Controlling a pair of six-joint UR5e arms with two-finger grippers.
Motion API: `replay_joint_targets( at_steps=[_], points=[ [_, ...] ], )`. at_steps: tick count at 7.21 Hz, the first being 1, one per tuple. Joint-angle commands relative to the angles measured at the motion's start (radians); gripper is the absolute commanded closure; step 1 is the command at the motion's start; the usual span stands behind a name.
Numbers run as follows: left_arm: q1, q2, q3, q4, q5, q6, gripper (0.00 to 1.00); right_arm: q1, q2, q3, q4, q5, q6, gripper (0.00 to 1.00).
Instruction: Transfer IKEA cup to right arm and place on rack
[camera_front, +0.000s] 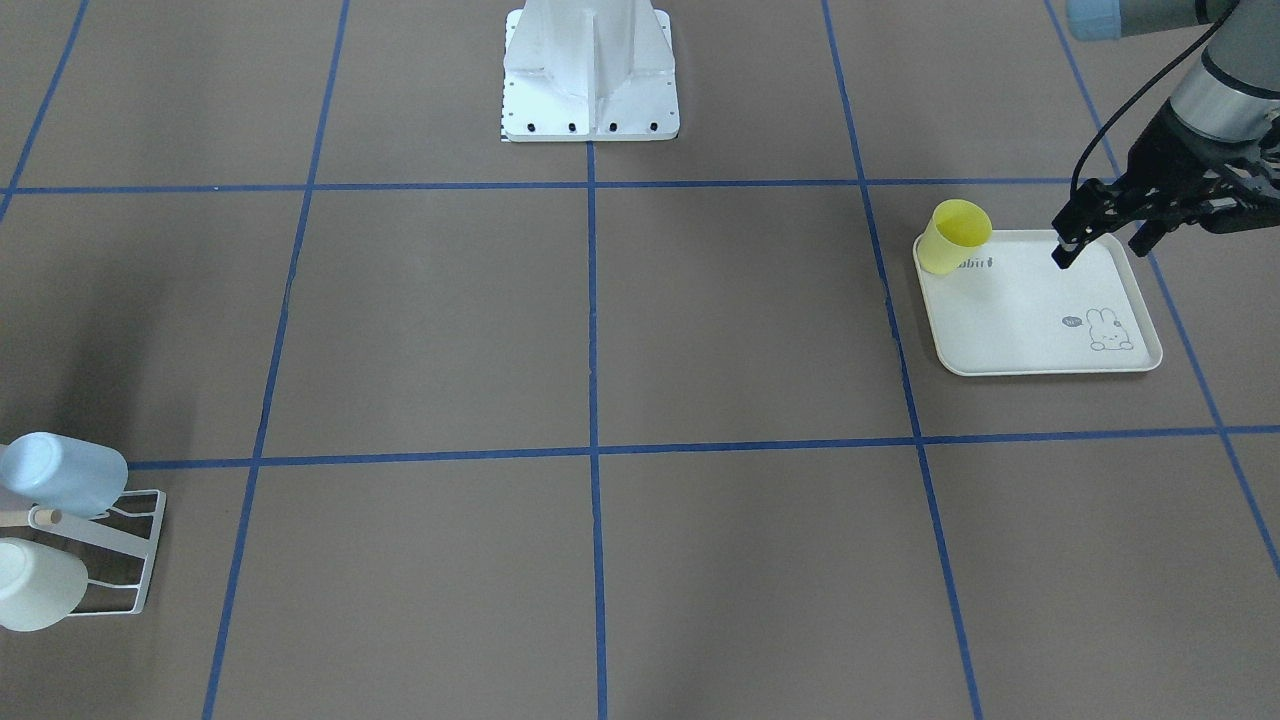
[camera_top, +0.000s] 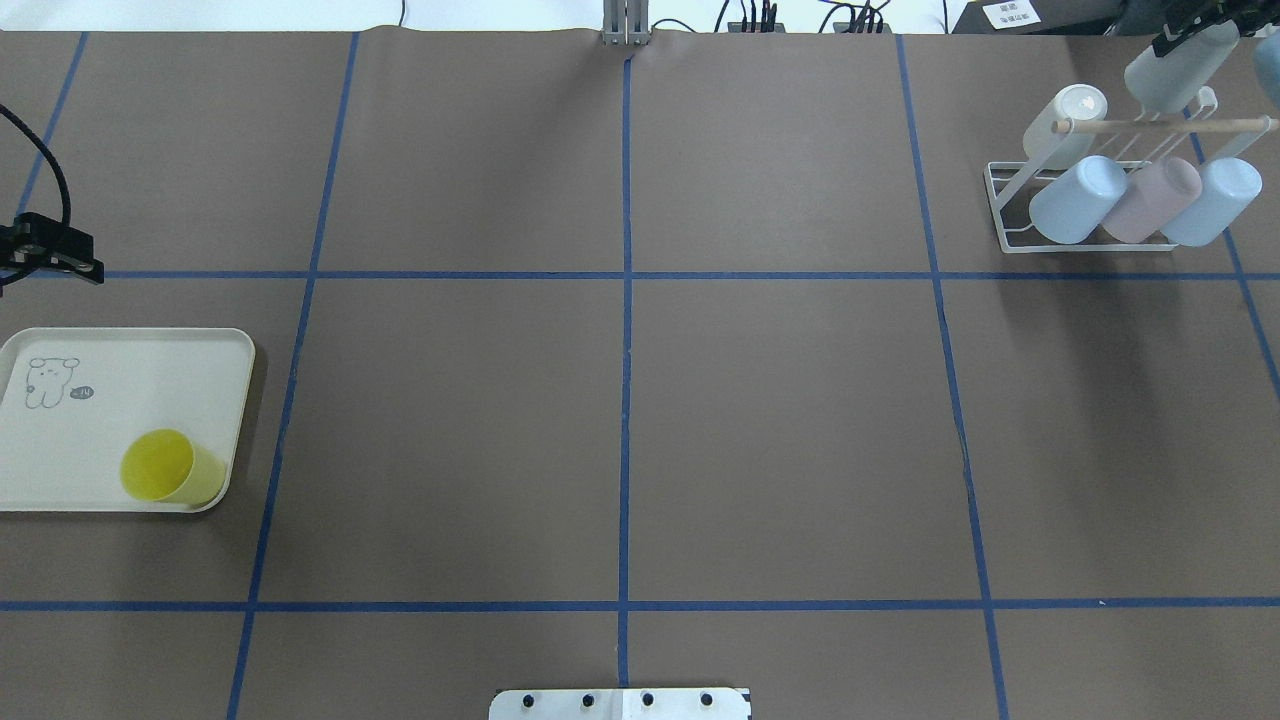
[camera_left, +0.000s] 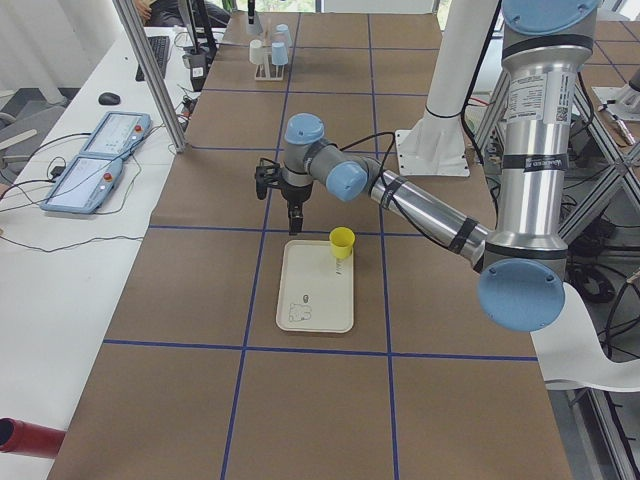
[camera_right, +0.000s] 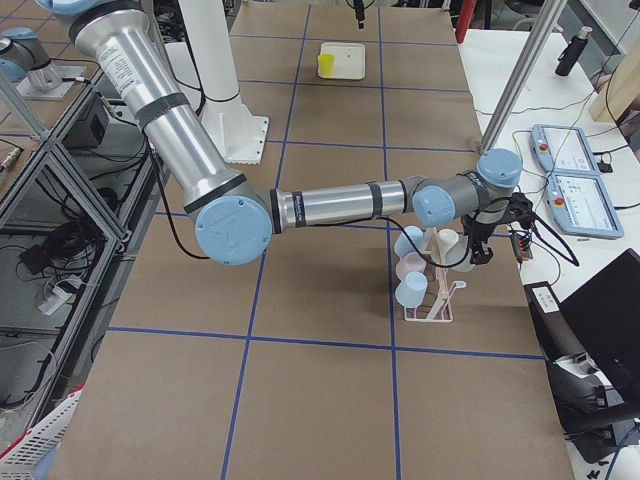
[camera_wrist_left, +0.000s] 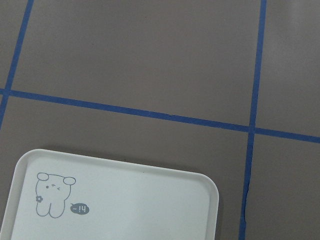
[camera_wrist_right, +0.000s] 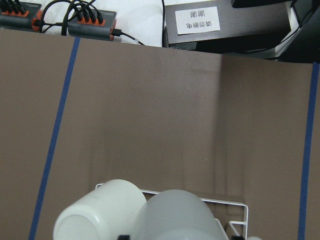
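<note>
Next, I close my left gripper on the yellow IKEA cup's rim (camera_front: 990, 228), on the side that faces along the tray's printed word, with one finger inside.
The yellow IKEA cup (camera_top: 165, 470) stands upright on the cream rabbit-print tray (camera_top: 120, 380), at its corner nearest the robot and the table's middle (camera_front: 955, 238). My left gripper (camera_front: 1103, 250) hovers open and empty high over the tray's half farther from the robot, apart from the cup. The white wire rack (camera_top: 1010, 215) with its wooden dowel (camera_top: 1160, 125) stands at the far right and holds several pale cups. My right gripper (camera_top: 1200, 28) is at the rack's back, straddling a pale grey cup (camera_wrist_right: 175, 215). I cannot tell whether it grips that cup.
A white cup (camera_top: 1065, 120) hangs on the rack beside the grey one. Blue and pink cups (camera_top: 1140, 200) fill its front row. The robot's base plate (camera_top: 620, 703) is at the near edge. Cables and power strips (camera_wrist_right: 90, 22) lie beyond the table's far edge.
</note>
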Motion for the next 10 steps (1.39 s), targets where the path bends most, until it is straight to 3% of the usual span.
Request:
replay_joint_targets(
  at_steps=[1,3,6,8,10],
  points=[
    [0.001,0.000,-0.002,0.000,-0.003,0.000,0.00,-0.021,-0.007,-0.002,0.001,0.000,0.001,0.71],
    [0.025,0.000,-0.002,0.000,-0.012,0.000,0.00,-0.033,-0.013,-0.007,0.002,-0.005,-0.001,0.69],
    [0.110,0.000,-0.020,-0.003,0.000,-0.104,0.00,-0.064,-0.012,-0.013,0.005,-0.050,0.001,0.25],
    [0.121,0.002,-0.019,-0.003,0.002,-0.104,0.00,-0.069,-0.012,-0.013,0.004,-0.052,-0.001,0.03],
    [0.127,0.006,-0.019,-0.018,0.003,-0.103,0.00,-0.069,-0.012,-0.014,0.004,-0.052,0.001,0.02]
  ],
)
